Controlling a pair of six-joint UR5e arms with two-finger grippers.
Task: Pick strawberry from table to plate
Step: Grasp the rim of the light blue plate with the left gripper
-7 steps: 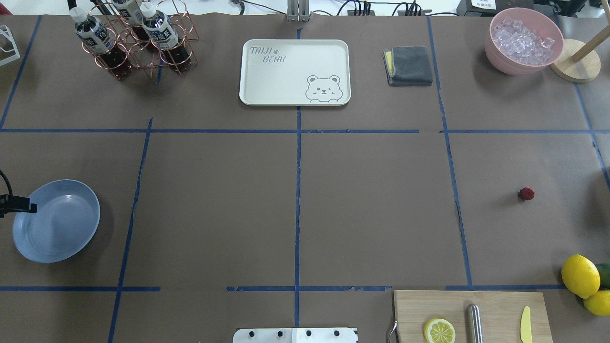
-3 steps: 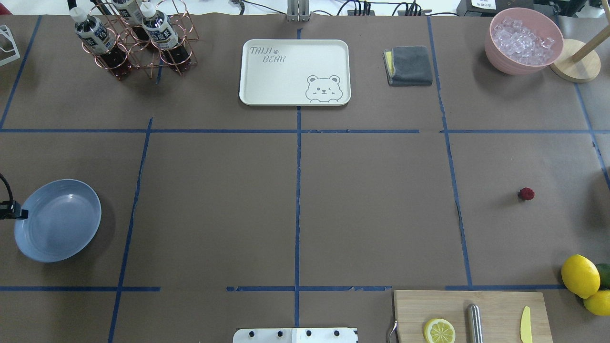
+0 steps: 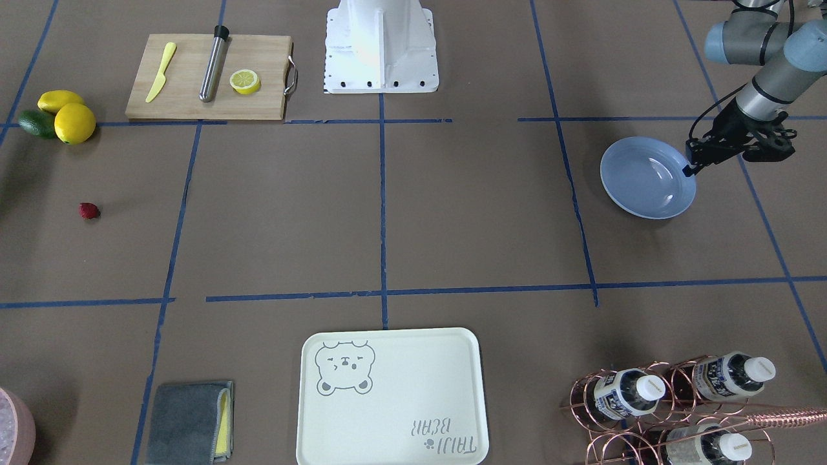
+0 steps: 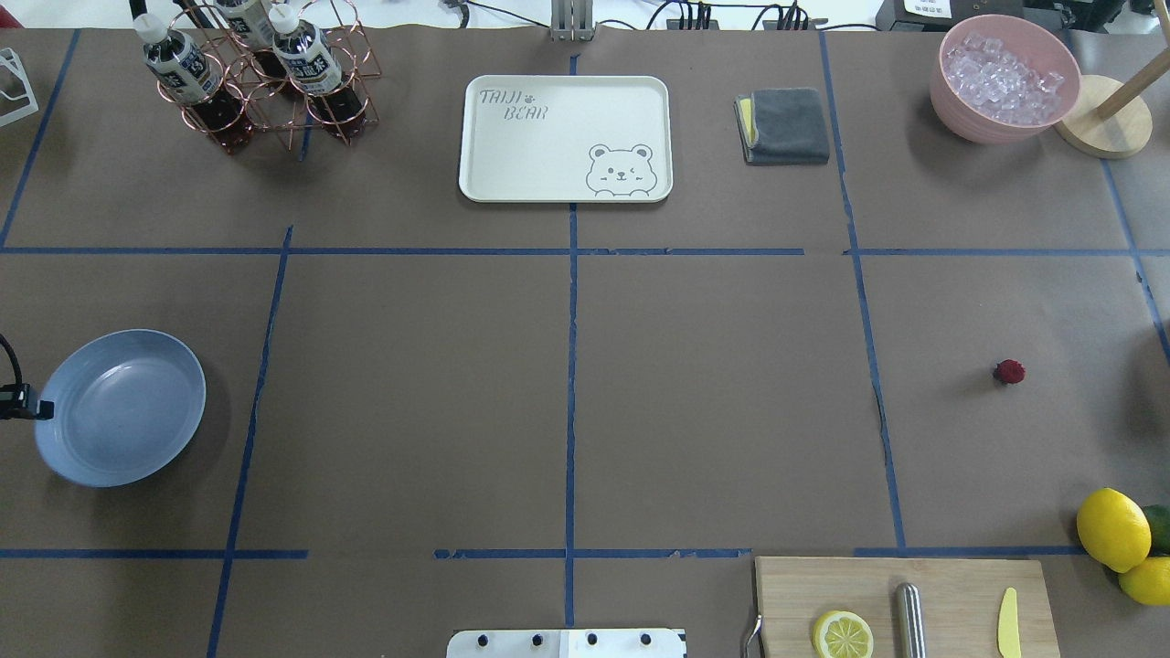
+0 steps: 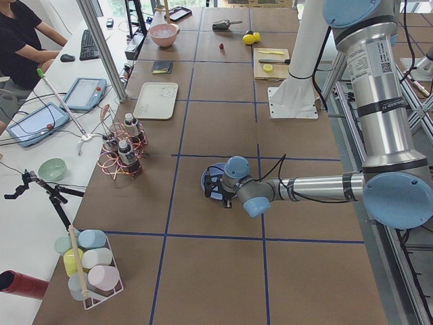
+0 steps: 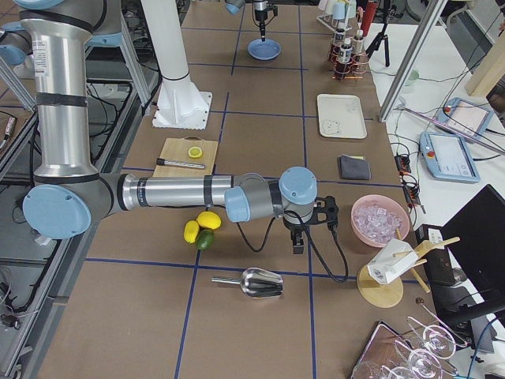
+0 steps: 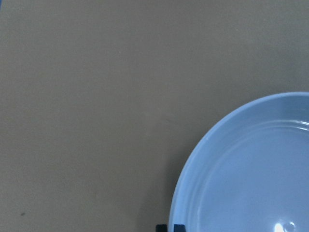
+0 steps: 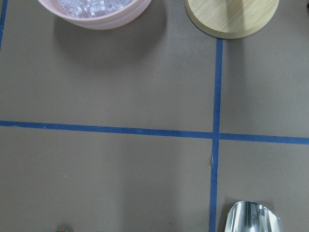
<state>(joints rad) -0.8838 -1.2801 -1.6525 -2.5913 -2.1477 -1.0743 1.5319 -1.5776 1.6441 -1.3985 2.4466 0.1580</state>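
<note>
Next, my left gripper will lift the plate, carry it across the table, and set it down on the blue tape line point(image 3: 384, 205) that runs between the white stand and the cream bear tray.
The strawberry point(image 4: 1009, 371), tiny and dark red, lies alone on the brown table point(image 4: 713, 402) at the right side; it also shows in the front view point(image 3: 88, 210). Far across the table at the left edge is the light-blue plate point(image 4: 123, 411), with nothing in it. My left gripper point(image 4: 38, 409) is shut on the plate's outer rim point(image 3: 686, 169), and its black fingertips point(image 7: 169, 227) show at the rim. My right gripper point(image 6: 298, 246) shows only in the right side view, hanging open near the pink bowl.
A cream bear tray point(image 4: 565, 137), grey cloth point(image 4: 784, 125) and bottle rack point(image 4: 260, 78) line the far side. A pink ice bowl point(image 4: 1004, 78) stands far right. Lemons point(image 4: 1113, 530) and a cutting board point(image 4: 905, 603) with a lemon half are near right. A metal scoop point(image 6: 260, 283) lies beyond them.
The plate has shifted a little to the right and away from the robot with the left gripper at its rim. The gripper's tip drew back from over the plate to its edge.
</note>
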